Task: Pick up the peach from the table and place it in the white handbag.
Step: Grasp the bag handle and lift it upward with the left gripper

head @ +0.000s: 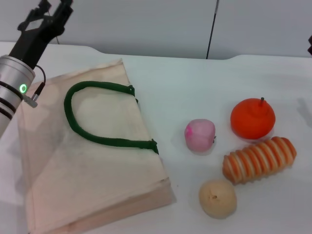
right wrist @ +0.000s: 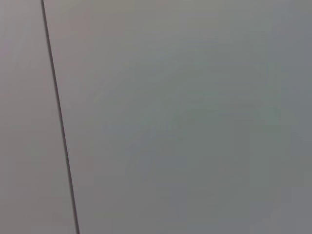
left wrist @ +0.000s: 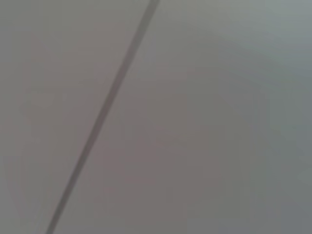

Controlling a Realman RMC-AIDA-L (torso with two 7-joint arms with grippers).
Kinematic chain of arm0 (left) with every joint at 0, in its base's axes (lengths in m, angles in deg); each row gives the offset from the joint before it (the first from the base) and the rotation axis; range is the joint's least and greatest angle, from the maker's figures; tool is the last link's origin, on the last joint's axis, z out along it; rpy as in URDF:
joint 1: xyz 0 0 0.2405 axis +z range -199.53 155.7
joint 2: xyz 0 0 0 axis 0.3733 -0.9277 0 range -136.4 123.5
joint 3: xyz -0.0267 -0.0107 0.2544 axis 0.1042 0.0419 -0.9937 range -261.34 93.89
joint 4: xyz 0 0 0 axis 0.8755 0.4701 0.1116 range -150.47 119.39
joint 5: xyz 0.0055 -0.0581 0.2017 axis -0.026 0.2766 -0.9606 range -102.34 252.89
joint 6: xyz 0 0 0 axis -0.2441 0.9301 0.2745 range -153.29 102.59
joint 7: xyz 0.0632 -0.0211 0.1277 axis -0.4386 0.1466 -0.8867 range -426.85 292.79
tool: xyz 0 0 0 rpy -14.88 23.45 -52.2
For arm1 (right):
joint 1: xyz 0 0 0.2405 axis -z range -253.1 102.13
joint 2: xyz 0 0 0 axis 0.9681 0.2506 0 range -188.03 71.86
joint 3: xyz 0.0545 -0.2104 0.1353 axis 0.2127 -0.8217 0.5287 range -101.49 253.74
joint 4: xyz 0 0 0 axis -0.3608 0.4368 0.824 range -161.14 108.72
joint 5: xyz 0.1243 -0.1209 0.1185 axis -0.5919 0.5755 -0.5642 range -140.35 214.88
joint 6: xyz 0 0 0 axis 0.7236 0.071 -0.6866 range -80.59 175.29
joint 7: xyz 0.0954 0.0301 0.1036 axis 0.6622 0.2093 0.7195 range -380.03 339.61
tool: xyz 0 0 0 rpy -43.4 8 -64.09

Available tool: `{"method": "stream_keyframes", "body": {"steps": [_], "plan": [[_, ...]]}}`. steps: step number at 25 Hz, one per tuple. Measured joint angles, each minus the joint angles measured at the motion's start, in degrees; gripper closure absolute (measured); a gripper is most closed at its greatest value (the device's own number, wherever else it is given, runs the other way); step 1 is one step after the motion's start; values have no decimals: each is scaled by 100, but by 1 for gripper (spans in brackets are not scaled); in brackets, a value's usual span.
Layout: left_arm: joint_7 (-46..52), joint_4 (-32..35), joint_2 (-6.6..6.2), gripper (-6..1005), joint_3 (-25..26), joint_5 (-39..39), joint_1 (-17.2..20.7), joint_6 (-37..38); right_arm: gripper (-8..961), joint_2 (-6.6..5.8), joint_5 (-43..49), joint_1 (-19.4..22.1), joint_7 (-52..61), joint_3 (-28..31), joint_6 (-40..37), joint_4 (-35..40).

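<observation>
Next, the left gripper grips the dark green handle's far bend (head: 73, 88) to lift open the white handbag for the peach.
The peach (head: 200, 134) is pale pink with a magenta blush and sits on the white table right of the handbag, with nothing touching it. The white handbag (head: 87, 161) lies flat on the left of the table, its dark green handle (head: 97, 114) looped on top. My left gripper (head: 52, 10) is raised at the far left, above and beyond the bag's back corner, far from the peach; its tips run off the top edge. Both wrist views show only a grey wall with a dark seam. My right gripper is out of view.
An orange fruit with a stem (head: 252, 118) sits right of the peach. A striped orange-and-cream oblong object (head: 260, 159) lies in front of it. A beige-tan round fruit (head: 217, 198) sits near the front. A dark sliver (head: 310, 45) shows at the right edge.
</observation>
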Motion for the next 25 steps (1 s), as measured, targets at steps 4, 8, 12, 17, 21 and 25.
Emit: {"method": "stream_keyframes", "body": {"steps": [4,8,12,17,21,25], "plan": [[1217,-608,-46,301,-12,-897,-142,-37,57,-7,0,11,2,0,-3,19],[3358,-1859,-83,305,-21,-2344,-516,46,57,-13,0,19,5,0,-6,22],[4796,-2967,-184,308,-20,-3763,-846,373,56,-17,1,19,6,0,-7,21],[5914,-4044,-349,305,-16,-5153,-1103,1320,56,-16,0,38,8,0,-4,33],[6282,-4810,-354,304,-15,-5936,-1260,1892,56,-16,1,58,8,0,5,36],[6533,-5184,-335,302,-16,-6631,-1317,2075,56,-22,1,58,8,0,8,37]]}}
